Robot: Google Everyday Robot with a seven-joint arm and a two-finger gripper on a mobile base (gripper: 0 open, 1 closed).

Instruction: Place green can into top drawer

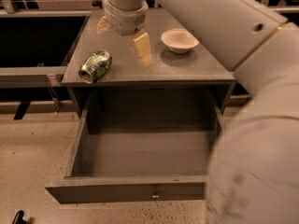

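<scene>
Next, I close my gripper around the middle of the green can [96, 65], between the can's silver front end and its back end.
The green can [96, 65] lies on its side on the cabinet top, near the front left corner, silver end facing forward. The top drawer [117, 191] is pulled out and empty, with a small knob [155, 196] on its front panel. My gripper [125, 40] hangs over the cabinet top, just right of and behind the can, not touching it. It is open and empty: one pale finger [142, 48] shows on the right, and the other peeks out at the left of the wrist.
A pale round bowl [179, 39] sits on the grey cabinet top [196, 68] to the right of the gripper. My large white arm fills the right side of the view. Dark shelving stands to the left, above a speckled floor.
</scene>
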